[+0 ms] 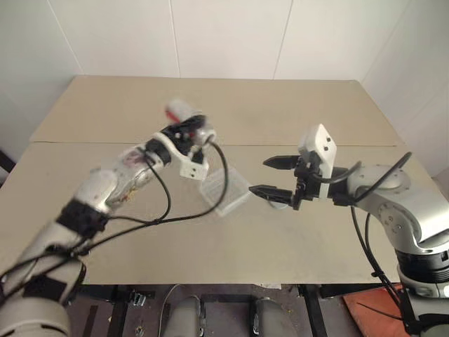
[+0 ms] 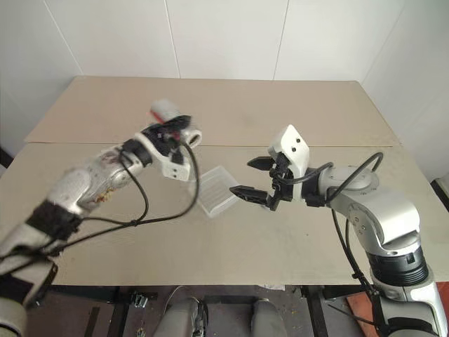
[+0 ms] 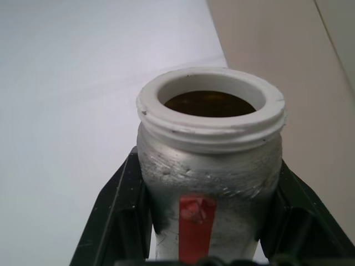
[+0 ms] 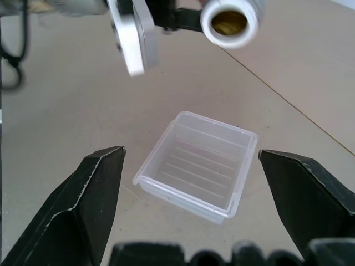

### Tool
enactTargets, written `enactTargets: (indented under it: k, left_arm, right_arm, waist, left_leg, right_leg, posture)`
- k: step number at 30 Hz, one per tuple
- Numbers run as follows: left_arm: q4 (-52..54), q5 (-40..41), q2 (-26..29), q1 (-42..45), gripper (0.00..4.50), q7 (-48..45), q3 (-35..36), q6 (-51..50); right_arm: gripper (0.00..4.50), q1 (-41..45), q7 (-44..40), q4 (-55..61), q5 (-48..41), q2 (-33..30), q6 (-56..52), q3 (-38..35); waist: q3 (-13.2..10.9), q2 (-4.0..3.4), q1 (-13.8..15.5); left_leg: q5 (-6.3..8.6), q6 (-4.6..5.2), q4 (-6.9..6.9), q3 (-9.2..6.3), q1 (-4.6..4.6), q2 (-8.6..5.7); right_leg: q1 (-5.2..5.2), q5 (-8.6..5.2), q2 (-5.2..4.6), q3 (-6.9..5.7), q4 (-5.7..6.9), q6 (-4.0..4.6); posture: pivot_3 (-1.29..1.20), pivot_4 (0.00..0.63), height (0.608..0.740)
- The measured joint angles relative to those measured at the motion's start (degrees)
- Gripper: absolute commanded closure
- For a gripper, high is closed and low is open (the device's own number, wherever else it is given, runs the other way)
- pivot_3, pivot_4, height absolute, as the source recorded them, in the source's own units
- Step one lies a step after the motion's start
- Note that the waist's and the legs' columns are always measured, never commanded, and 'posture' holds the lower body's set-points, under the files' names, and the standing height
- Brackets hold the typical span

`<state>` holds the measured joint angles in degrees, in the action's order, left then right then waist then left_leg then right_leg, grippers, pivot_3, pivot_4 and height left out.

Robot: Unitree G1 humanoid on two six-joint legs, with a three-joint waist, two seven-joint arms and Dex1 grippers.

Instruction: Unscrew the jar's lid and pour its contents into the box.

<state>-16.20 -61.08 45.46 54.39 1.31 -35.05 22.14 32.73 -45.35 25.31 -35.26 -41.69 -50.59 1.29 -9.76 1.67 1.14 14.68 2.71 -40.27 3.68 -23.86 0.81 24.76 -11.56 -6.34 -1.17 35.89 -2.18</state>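
The silvery jar, now held tilted in the air, will be put down by my left gripper on the table [image 1: 170,185] next to the box, opposite my right gripper.
My left gripper [image 1: 188,130] is shut on the silvery jar [image 3: 211,166], which has a strip of red tape on its side. I hold it in the air, tilted, behind and to the left of the box. Its white threaded mouth [image 4: 232,22] is bare and faces my right gripper; the inside looks brown, and I cannot make out the contents. The lid lies on the table, partly hidden under my right gripper. The translucent box [image 1: 226,191] lies on the table, its ridged bottom [image 4: 194,166] bare. My right gripper [image 1: 262,175] hangs open just right of the box, nothing between its fingers.
The beige table [image 1: 295,105] has a seam running across its middle, and white walls stand close behind it. A black cable [image 1: 168,207] loops down from my left arm over the tabletop left of the box. The table's front edge runs close below both arms.
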Motion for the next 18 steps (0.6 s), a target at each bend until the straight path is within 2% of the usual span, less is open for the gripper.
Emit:
enactTargets:
  k: [3, 7, 18]
  left_arm:
    - [-1.95, -10.64, -2.12, 3.88, 2.47, 4.62, -5.74, 2.5]
    - [-2.28, -18.95, -3.2, 4.35, 2.47, 6.24, -9.65, 3.07]
    - [-1.6, -23.64, -2.98, 4.35, 2.47, 8.54, -10.06, 4.04]
  right_arm:
    - [0.02, 0.08, 0.09, 0.02, 0.45, -0.11, 0.44, -0.02]
    - [0.02, 0.12, 0.9, 0.15, 0.54, -0.1, 0.48, -0.47]
    - [0.02, -0.01, 4.27, 2.55, 0.09, 0.86, 0.47, -2.39]
  waist:
    - [0.0, 0.0, -0.12]
    - [0.0, 0.0, -0.64]
    - [0.0, 0.0, -0.47]
  left_leg:
    - [0.01, 0.02, 0.01, 0.2, -0.21, 0.02]
    - [-0.02, -0.03, 0.01, 0.28, -0.43, 0.06]
    - [0.0, 0.01, -0.06, 0.24, -0.43, 0.06]
  right_leg:
    - [0.12, 0.01, 0.02, -0.07, 0.1, -0.05]
    - [0.45, 0.0, 0.03, -0.03, 0.17, -0.09]
    - [0.4, 0.01, -0.01, -0.04, 0.2, -0.12]
  posture:
    - [0.0, 0.15, 0.74]
    - [0.0, 0.15, 0.74]
    - [0.0, 0.15, 0.74]
